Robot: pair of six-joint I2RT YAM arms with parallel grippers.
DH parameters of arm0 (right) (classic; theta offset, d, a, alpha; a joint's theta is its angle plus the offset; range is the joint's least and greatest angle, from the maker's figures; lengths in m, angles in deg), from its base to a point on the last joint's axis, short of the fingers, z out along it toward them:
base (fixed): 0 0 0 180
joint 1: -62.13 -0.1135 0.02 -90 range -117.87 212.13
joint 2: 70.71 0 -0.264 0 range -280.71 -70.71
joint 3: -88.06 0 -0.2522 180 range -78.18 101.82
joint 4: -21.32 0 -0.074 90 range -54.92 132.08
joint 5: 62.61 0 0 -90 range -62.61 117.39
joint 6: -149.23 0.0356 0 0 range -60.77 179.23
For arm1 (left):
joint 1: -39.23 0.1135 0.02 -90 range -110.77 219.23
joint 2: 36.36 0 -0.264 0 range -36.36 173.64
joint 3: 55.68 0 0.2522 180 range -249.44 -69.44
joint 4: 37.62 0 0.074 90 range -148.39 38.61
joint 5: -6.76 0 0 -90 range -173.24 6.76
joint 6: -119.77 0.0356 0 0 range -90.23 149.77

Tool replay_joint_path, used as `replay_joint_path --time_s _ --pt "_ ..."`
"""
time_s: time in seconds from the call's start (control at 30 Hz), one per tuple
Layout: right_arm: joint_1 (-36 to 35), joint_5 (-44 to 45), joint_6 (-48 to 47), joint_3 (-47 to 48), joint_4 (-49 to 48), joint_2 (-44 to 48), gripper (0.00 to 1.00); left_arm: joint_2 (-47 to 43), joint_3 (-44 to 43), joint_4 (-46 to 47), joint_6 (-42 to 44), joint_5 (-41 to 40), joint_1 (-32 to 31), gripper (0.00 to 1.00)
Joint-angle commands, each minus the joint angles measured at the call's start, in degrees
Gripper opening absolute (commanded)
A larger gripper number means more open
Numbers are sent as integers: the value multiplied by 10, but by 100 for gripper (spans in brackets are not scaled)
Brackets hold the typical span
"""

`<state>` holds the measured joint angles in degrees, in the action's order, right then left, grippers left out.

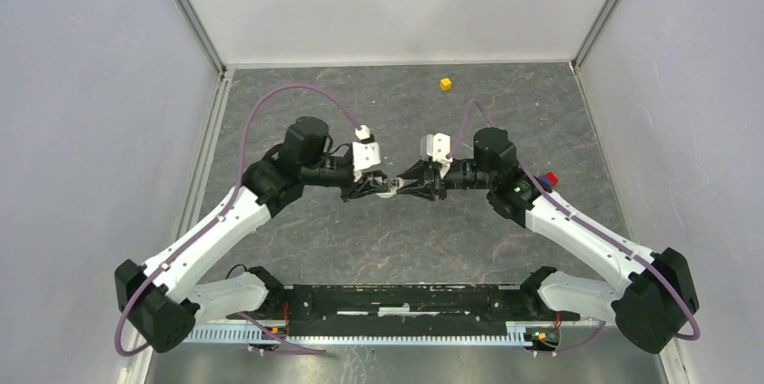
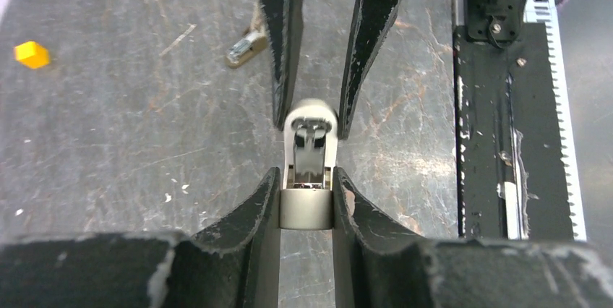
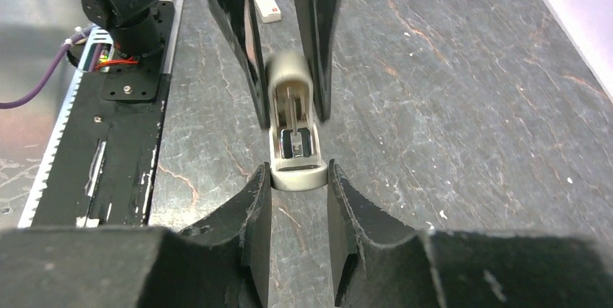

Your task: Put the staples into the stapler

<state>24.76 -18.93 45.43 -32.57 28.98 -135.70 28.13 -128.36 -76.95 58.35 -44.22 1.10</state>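
I should take the stapler by its middle (image 3: pixel 295 142) with my right gripper and set it down, as it hangs with both my grippers at its ends, my right gripper on the very tip.
The small white stapler (image 1: pixel 388 187) hangs above the table's middle, held at both ends. My left gripper (image 1: pixel 375 188) is shut on one end; in the left wrist view (image 2: pixel 306 208) its fingers pinch the stapler (image 2: pixel 309 150), whose metal inner channel shows. My right gripper (image 1: pixel 404 187) is shut on the other end; in the right wrist view (image 3: pixel 298 178) its fingertips clamp the stapler (image 3: pixel 293 150). A tiny silvery-grey block with a tan part, seemingly the staples (image 2: pixel 243 48), lies on the table beyond the right fingers (image 2: pixel 278 69).
A yellow cube (image 1: pixel 445 84) sits near the back wall and also shows in the left wrist view (image 2: pixel 32 54). A pale card with a red mark (image 3: pixel 269 6) lies behind the left fingers. A red and blue object (image 1: pixel 550 177) lies by the right arm. The black base rail (image 1: pixel 396 298) spans the near edge.
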Motion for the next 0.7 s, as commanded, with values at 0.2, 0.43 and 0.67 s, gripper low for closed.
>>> replay_joint_path --time_s 0.2,0.43,0.67 --pt "44 33 110 -89 -128 29 2 -88 38 100 -72 -16 57 2" --pt "45 68 161 -106 -154 14 24 -102 63 142 -87 -43 60 2" --pt "45 91 159 -97 -138 67 59 -97 59 122 -60 -28 67 2"
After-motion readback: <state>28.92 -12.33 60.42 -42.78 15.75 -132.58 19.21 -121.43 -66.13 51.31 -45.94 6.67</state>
